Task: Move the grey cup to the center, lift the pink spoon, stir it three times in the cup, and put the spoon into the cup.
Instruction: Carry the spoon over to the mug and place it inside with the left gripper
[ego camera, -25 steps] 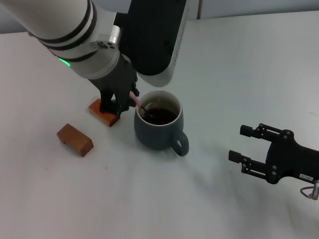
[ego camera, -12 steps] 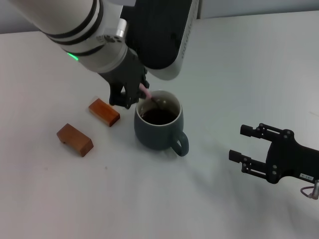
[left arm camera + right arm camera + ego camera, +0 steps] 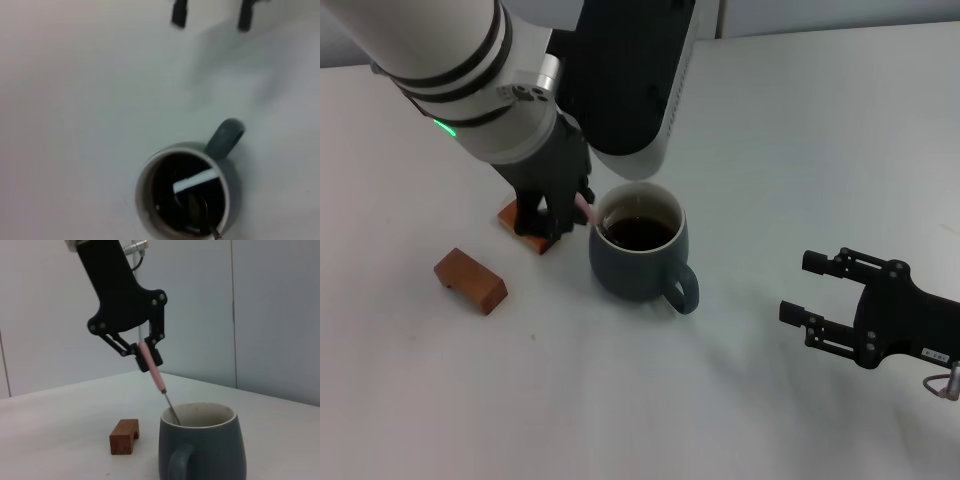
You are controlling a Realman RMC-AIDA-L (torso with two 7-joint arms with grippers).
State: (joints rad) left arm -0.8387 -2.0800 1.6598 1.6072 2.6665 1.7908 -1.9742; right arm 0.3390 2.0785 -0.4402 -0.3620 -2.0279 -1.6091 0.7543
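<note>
Next, my left gripper releases the pink spoon so that it rests against the grey cup's rim [image 3: 608, 232] [image 3: 202, 234], on the side that faces the wooden blocks. The spoon's end is now in the liquid.
The grey cup [image 3: 632, 268] stands mid-table with dark liquid inside, handle toward the front right. My left gripper [image 3: 568, 213] is at the cup's left rim, shut on the pink spoon [image 3: 587, 211]. The spoon slants down, its metal end in the liquid. The right wrist view shows the left gripper [image 3: 145, 356] holding the spoon [image 3: 153, 370] over the cup [image 3: 202, 452]. The left wrist view looks down into the cup [image 3: 141, 182], with the spoon's end [image 3: 196, 206] in the liquid. My right gripper [image 3: 800, 288] is open and empty at the front right.
Two brown wooden blocks lie left of the cup: one [image 3: 470, 281] nearer the front, one [image 3: 520, 222] partly under my left gripper. One block [image 3: 124, 436] shows in the right wrist view. The table is white.
My left gripper has swung with the spoon from the cup's far-left rim back toward the near-left rim, moving the spoon's end through the liquid. The right arm has not moved.
</note>
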